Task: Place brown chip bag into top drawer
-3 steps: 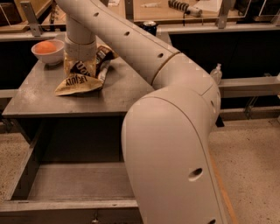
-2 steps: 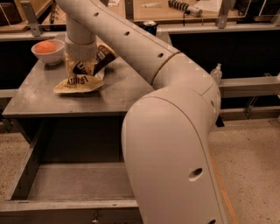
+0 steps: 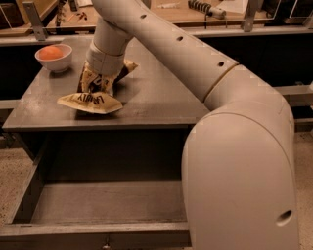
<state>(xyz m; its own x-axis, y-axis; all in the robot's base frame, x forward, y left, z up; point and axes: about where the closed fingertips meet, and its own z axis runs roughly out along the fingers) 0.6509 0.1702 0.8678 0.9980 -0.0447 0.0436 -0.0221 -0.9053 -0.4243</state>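
Note:
I will open my gripper to release the brown chip bag in the top drawer, against the side (image 3: 71, 178) that is nearest the white bowl.
The brown chip bag (image 3: 91, 101) lies on the grey cabinet top (image 3: 156, 100) at the left. Its tan end points to the front edge and its dark end (image 3: 125, 69) points back. My gripper (image 3: 98, 82) reaches down from the cream arm onto the middle of the bag. It is shut on the bag, whose middle is bunched up around the fingers. The top drawer (image 3: 105, 201) stands pulled open below the cabinet top. Its inside is bare and its front panel (image 3: 93, 238) is at the bottom of the view.
A white bowl holding an orange thing (image 3: 53, 55) stands at the back left of the cabinet top. My large arm link (image 3: 244, 171) fills the right side and hides the drawer's right part. A workbench with tools (image 3: 205, 7) runs behind.
The bag's tan end has slid a little toward the front edge of the cabinet top and the bag is more bunched at the gripper. The drawer has not moved.

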